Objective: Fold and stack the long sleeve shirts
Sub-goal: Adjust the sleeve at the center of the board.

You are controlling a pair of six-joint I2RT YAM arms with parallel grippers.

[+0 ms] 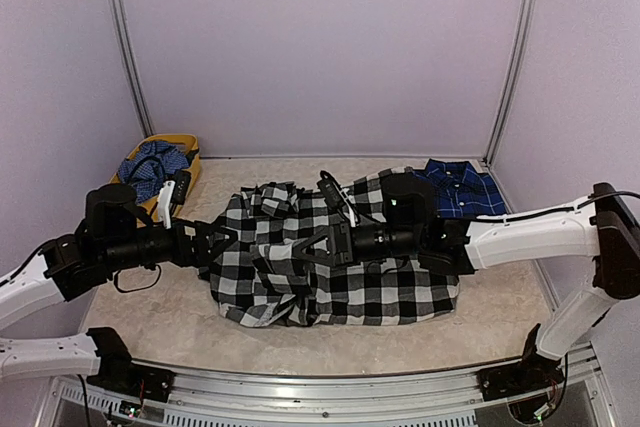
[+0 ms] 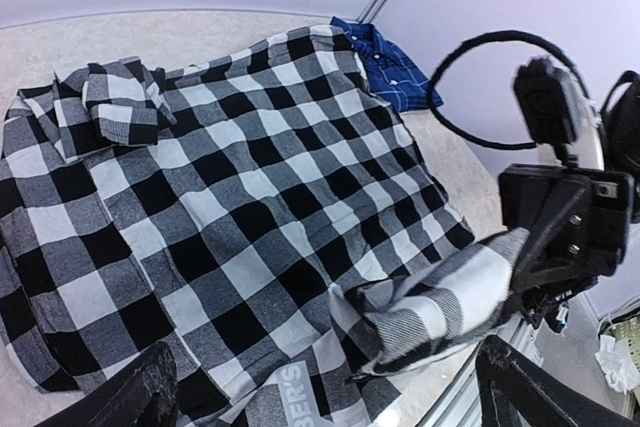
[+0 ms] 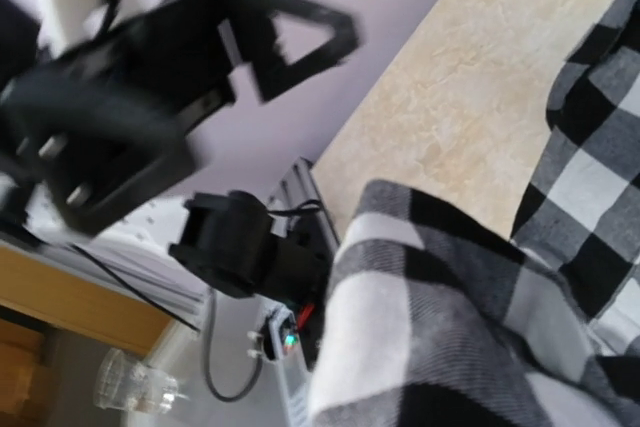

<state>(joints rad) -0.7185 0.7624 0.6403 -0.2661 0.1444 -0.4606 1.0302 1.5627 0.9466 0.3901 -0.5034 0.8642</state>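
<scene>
The check shirt's fold [image 1: 284,283] [image 2: 352,369] beside the white lettering, at the base of the lifted sleeve, should be grabbed next by my left gripper.
The black-and-white check shirt [image 1: 330,267] lies rumpled across the middle of the table. Its white lettering [image 2: 287,384] shows at the near hem. My right gripper [image 1: 325,244] is shut on a fold of this shirt [image 2: 440,312] and holds it lifted above the near edge. In the right wrist view the check cloth [image 3: 450,327] covers the fingers. My left gripper [image 1: 213,243] is open and empty over the shirt's left side, its fingers [image 2: 135,397] wide apart. The navy blue plaid shirt [image 1: 462,187] lies at the back right, partly under the check shirt, and also shows in the left wrist view [image 2: 385,62].
A yellow basket [image 1: 192,150] with a blue plaid cloth [image 1: 150,167] stands at the back left corner. Metal posts and purple walls close in the table. A metal rail [image 1: 330,382] runs along the near edge.
</scene>
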